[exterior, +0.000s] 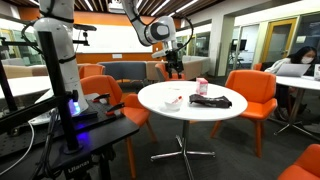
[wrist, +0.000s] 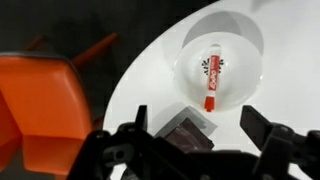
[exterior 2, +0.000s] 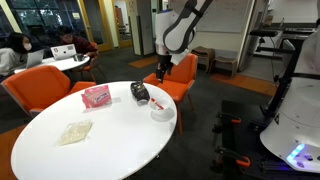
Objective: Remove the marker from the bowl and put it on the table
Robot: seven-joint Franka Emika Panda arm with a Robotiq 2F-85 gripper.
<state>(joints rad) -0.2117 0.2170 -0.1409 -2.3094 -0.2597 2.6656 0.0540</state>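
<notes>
The robot's gripper needs to next move to the marker's red end [exterior: 177,99] [wrist: 210,102] inside the white bowl, nearest the flat black object, and close there.
A small shallow white bowl [wrist: 192,45] sits near the edge of the round white table [wrist: 150,85]. A red-and-white marker [wrist: 212,78] lies inside it. In an exterior view the bowl [exterior 2: 163,113] holds the marker [exterior 2: 155,103] at the table's [exterior 2: 110,135] near-right edge. My gripper [wrist: 198,128] is open and empty. It hangs above the table, apart from the bowl, with the marker ahead of the fingertips. It shows in both exterior views [exterior 2: 161,68] [exterior: 175,68]. I can make out the bowl in the exterior view of the table [exterior: 165,108] from the far side.
A flat black object [wrist: 190,132] lies right beside the bowl, under my jaws [exterior 2: 140,92]. A pink-and-white carton [exterior 2: 97,96] and a crumpled pale wrapper [exterior 2: 75,132] lie on the table. Orange chairs [wrist: 40,100] [exterior 2: 40,85] ring the table. A black cart [exterior: 80,135] stands nearby.
</notes>
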